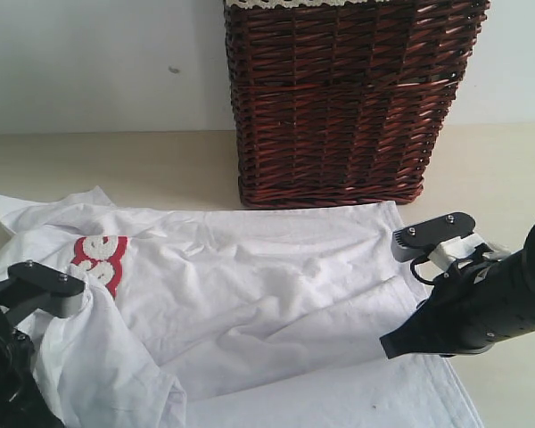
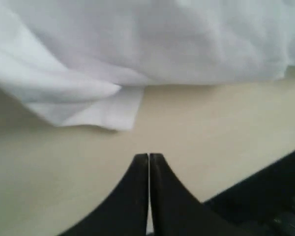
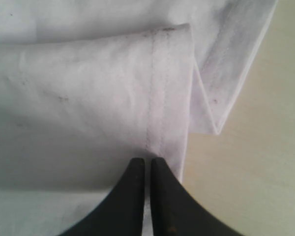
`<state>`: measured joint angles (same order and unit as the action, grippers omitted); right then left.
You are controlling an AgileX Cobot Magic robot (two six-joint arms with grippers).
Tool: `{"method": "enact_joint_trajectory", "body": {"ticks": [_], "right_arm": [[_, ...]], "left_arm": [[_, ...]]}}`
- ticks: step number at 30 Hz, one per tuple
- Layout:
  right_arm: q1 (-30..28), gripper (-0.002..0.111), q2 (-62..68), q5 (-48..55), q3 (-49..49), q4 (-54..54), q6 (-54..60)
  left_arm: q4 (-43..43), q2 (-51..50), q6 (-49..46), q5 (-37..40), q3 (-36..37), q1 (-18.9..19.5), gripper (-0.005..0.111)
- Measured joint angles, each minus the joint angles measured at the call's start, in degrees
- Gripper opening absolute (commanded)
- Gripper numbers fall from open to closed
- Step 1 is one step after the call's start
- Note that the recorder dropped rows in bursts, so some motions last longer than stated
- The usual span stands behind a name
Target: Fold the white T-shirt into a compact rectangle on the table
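Next, my left gripper opens, takes the T-shirt's loose cloth (image 2: 105, 110) and pulls the flap flat first, because a rumpled flap of the white T-shirt covers the red-outlined lettering.
The white T-shirt (image 1: 250, 294) lies rumpled across the table (image 1: 116, 165), its red-outlined lettering (image 1: 98, 259) showing at the left; the orange neck tag is not visible. My right gripper (image 3: 147, 161) is shut on the shirt's stitched hem (image 3: 160, 98) at the garment's right side, where a fold rises off the table (image 3: 265, 162). Seen from outside, the right gripper (image 1: 394, 343) sits at the shirt's right edge. My left gripper (image 2: 149, 156) is shut on the shirt's fabric, above bare table (image 2: 211, 128), short of a loose cloth corner (image 2: 113, 110). Fabric drapes beside the left gripper (image 1: 9, 374).
A dark brown wicker basket (image 1: 339, 98) stands at the back, just behind the shirt's far edge. A pale wall rises behind the table. Bare table shows to the right of the shirt (image 1: 508, 178) and at the back left.
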<state>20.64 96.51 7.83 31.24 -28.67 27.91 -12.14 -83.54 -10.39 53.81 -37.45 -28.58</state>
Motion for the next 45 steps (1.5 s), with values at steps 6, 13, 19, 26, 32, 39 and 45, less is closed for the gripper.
{"method": "enact_joint_trajectory", "body": {"ticks": [6,13,19,26,32,39,45], "right_arm": [[0.0,0.007,0.0,0.2,0.0,0.0,0.0],[0.0,0.007,0.0,0.6,0.0,-0.1,0.0],[0.0,0.007,0.0,0.7,0.0,-0.2,0.0],[0.0,0.007,0.0,0.7,0.0,-0.2,0.0],[0.0,0.007,0.0,0.8,0.0,-0.2,0.0],[0.0,0.007,0.0,0.8,0.0,-0.2,0.0],[0.0,0.007,0.0,0.8,0.0,-0.2,0.0]], "left_arm": [[9.0,0.0,9.5,-5.5,0.2,0.0,0.058],[9.6,-2.2,13.2,-12.5,1.9,0.0,0.036],[9.1,-5.2,13.4,-14.5,2.1,0.0,0.007],[4.9,-5.3,9.9,-13.8,2.1,0.0,0.0],[3.1,-5.3,6.8,-8.2,2.1,0.0,0.0],[-6.2,-2.3,-3.0,-0.1,2.1,0.0,0.0],[-11.0,2.5,-7.0,9.7,1.9,0.0,0.0]]}}
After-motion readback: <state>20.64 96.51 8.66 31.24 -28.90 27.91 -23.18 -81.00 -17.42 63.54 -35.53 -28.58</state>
